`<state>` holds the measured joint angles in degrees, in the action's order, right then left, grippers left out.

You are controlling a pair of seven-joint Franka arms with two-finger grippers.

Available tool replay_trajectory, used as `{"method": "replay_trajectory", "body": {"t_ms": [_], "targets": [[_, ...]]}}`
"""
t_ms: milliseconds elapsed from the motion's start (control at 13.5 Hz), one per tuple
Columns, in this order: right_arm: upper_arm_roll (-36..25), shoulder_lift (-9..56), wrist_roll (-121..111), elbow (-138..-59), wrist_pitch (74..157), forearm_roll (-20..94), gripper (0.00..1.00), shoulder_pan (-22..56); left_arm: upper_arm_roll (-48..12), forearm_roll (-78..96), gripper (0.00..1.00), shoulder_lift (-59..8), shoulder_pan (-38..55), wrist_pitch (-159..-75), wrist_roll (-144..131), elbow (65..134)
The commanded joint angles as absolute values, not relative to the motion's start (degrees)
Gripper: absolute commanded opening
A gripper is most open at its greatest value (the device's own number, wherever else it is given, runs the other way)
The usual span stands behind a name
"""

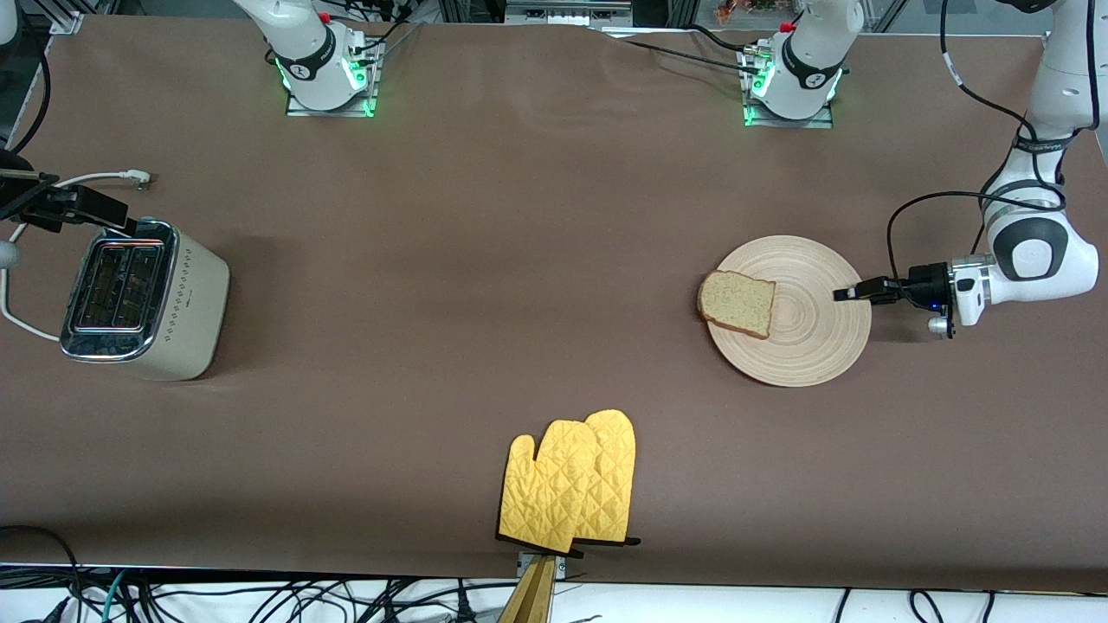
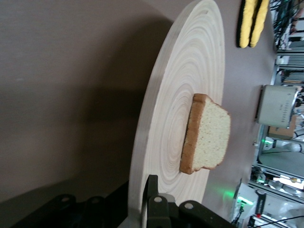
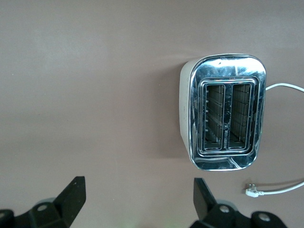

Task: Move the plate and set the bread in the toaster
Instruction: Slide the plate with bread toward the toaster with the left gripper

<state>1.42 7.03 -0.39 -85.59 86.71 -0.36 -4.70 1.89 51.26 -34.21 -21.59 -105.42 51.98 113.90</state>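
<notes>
Next, my left gripper sets the plate down and lets go of it on the bare table (image 1: pixel 496 315) (image 2: pixel 244 103) between the oven mitts and the white robot bases.
The pale wooden plate (image 1: pixel 805 320) lies toward the left arm's end of the table. The bread (image 1: pixel 737 303) lies on it, over the rim that faces the right arm's end. My left gripper (image 1: pixel 853 294) is shut on the plate's rim at the left arm's end. In the left wrist view one finger (image 2: pixel 152 194) lies on top of the plate (image 2: pixel 190 85), with the bread (image 2: pixel 209 137) past it. The toaster (image 1: pixel 138 298) stands at the right arm's end, slots empty. My right gripper (image 1: pixel 86 208) hangs open over the table beside the toaster (image 3: pixel 223 111).
Two yellow quilted oven mitts (image 1: pixel 571 489) lie at the table edge nearest the front camera, also in the left wrist view (image 2: pixel 251 23). The toaster's white cord and plug (image 3: pixel 280 190) trail on the table next to it.
</notes>
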Motion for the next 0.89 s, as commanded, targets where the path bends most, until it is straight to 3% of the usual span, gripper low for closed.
{"method": "replay_trajectory", "body": {"t_ms": [0, 444, 814], "targets": [[1.58, 6.94, -0.7, -85.43, 86.84, 0.26, 1.0, -5.19, 1.41, 54.66, 0.0, -33.14, -20.66, -102.84, 50.19, 113.56], [1.58, 6.94, -0.7, -85.43, 86.84, 0.26, 1.0, -5.19, -2.72, 62.3, 0.0, -33.13, -17.5, -102.66, 45.27, 113.47], [1.58, 7.29, -0.71, -85.34, 86.84, 0.18, 1.0, -5.19, -3.08, 72.93, 0.0, -33.31, -7.05, -104.4, 44.3, 113.55]]}}
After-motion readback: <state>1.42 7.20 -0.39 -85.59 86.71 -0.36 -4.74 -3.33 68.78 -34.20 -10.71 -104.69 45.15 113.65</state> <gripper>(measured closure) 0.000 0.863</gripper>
